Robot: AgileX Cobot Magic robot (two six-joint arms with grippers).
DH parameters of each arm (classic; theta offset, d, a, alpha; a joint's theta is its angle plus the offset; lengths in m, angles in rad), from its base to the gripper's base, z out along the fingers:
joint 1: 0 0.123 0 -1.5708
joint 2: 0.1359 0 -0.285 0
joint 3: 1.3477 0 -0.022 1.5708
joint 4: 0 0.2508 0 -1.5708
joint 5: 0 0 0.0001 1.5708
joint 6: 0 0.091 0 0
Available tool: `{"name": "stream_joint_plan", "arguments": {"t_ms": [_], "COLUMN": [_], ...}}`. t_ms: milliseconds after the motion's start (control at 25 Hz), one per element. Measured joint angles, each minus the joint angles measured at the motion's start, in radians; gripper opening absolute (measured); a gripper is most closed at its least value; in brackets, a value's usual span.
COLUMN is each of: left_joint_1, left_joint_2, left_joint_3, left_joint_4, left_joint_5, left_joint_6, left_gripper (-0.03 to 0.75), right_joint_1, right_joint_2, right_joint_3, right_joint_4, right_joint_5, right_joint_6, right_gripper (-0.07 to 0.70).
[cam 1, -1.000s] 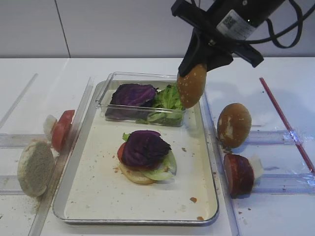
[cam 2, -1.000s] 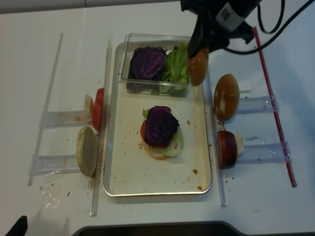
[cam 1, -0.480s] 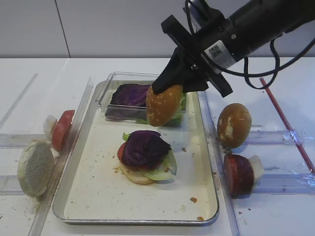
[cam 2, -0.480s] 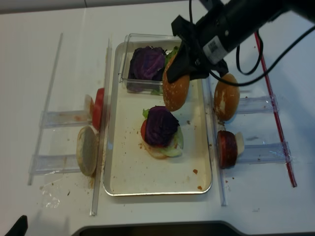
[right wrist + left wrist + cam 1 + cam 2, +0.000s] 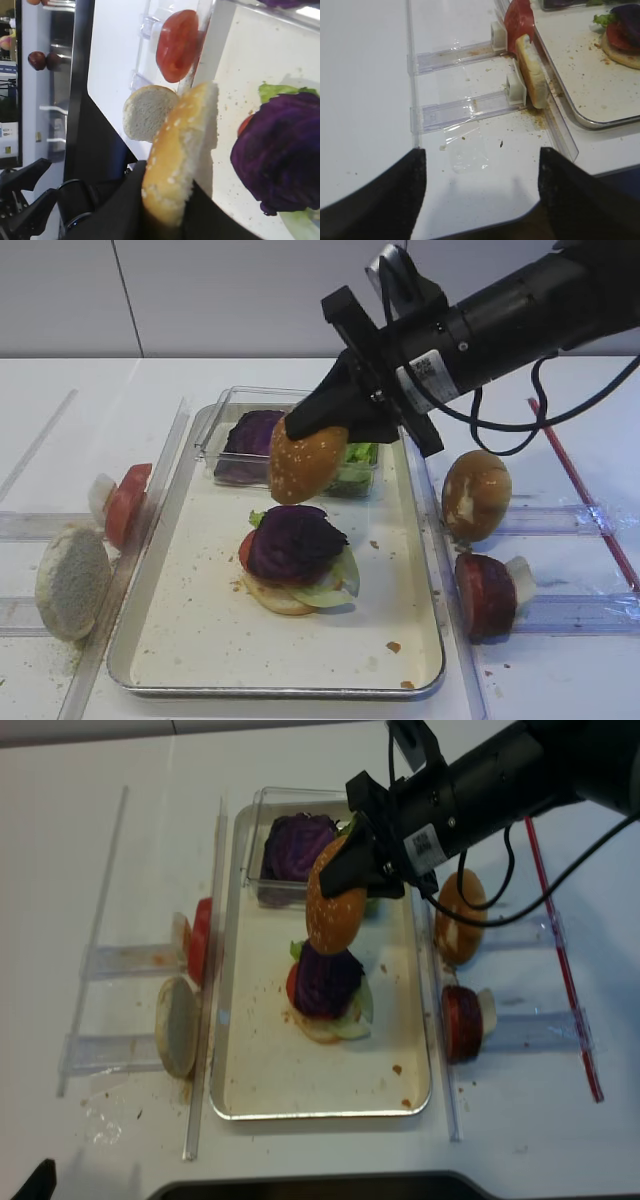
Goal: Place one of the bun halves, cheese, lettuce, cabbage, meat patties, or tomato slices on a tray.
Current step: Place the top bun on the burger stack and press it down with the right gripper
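The robot's right gripper will release the sesame-seeded bun top on the purple cabbage (image 5: 323, 976) (image 5: 280, 150) that tops the stack.
My right gripper (image 5: 328, 426) is shut on the sesame-seeded bun top (image 5: 305, 462), gripping its edge so the bun hangs tilted. The bun hovers just above and behind the stack on the silver tray (image 5: 215, 635), apart from it. That stack has purple cabbage (image 5: 295, 540) on top, over a tomato slice (image 5: 245, 548), lettuce (image 5: 336, 582) and a bun base (image 5: 272, 598). The right wrist view shows the bun (image 5: 180, 150) clamped between dark fingers, with the cabbage (image 5: 280, 155) beside it. My left gripper (image 5: 480, 200) stands open over bare table, holding nothing.
A clear box (image 5: 240, 455) of cabbage and lettuce sits at the tray's back. Left racks hold a tomato slice (image 5: 125, 502) and a pale bun half (image 5: 72, 582). Right racks hold a smooth brown bun (image 5: 476, 494) and a meat patty (image 5: 485, 595). A red rod (image 5: 580, 490) lies far right.
My right gripper carried the sesame bun from above the tray's back right corner leftward and forward, tilting it. It now hangs over the stack. Nothing else moved.
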Motion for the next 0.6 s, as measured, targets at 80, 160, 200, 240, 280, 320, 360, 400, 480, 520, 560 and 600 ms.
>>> {"name": "stream_joint_plan", "arguments": {"t_ms": [80,160,200,240,280,320,360,400,480,520,560,600], "left_joint_1": [0.0,0.0,0.0,0.0,0.0,0.0,0.0,0.0,0.0,0.0,0.0,0.0], "left_joint_2": [0.0,0.0,0.0,0.0,0.0,0.0,0.0,0.0,0.0,0.0,0.0,0.0], "left_joint_3": [0.0,0.0,0.0,0.0,0.0,0.0,0.0,0.0,0.0,0.0,0.0,0.0], "left_joint_4": [0.0,0.0,0.0,0.0,0.0,0.0,0.0,0.0,0.0,0.0,0.0,0.0], "left_joint_5": [0.0,0.0,0.0,0.0,0.0,0.0,0.0,0.0,0.0,0.0,0.0,0.0], "left_joint_6": [0.0,0.0,0.0,0.0,0.0,0.0,0.0,0.0,0.0,0.0,0.0,0.0], "left_gripper": [0.438,0.438,0.438,0.438,0.438,0.438,0.438,0.438,0.438,0.438,0.438,0.438], "right_joint_1": [0.031,0.059,0.068,0.073,0.075,0.075,0.077,0.077,0.077,0.077,0.077,0.077], "right_joint_2": [0.0,0.009,0.016,0.028,0.035,0.042,0.05,0.055,0.063,0.067,0.072,0.077], "right_joint_3": [0.0,0.0,0.0,0.0,0.001,0.001,0.001,0.003,0.002,0.002,0.002,0.002], "right_joint_4": [0.004,0.011,0.014,0.014,0.014,0.014,0.014,0.014,0.014,0.014,0.015,0.016], "right_joint_5": [-0.016,-0.028,-0.03,-0.032,-0.037,-0.039,-0.044,-0.046,-0.053,-0.054,-0.055,-0.055], "right_joint_6": [-0.009,-0.013,-0.015,-0.015,-0.015,-0.015,-0.015,-0.015,-0.015,-0.015,-0.015,-0.015], "right_gripper": [0.12,0.12,0.12,0.12,0.12,0.12,0.12,0.12,0.12,0.12,0.12,0.12]}}
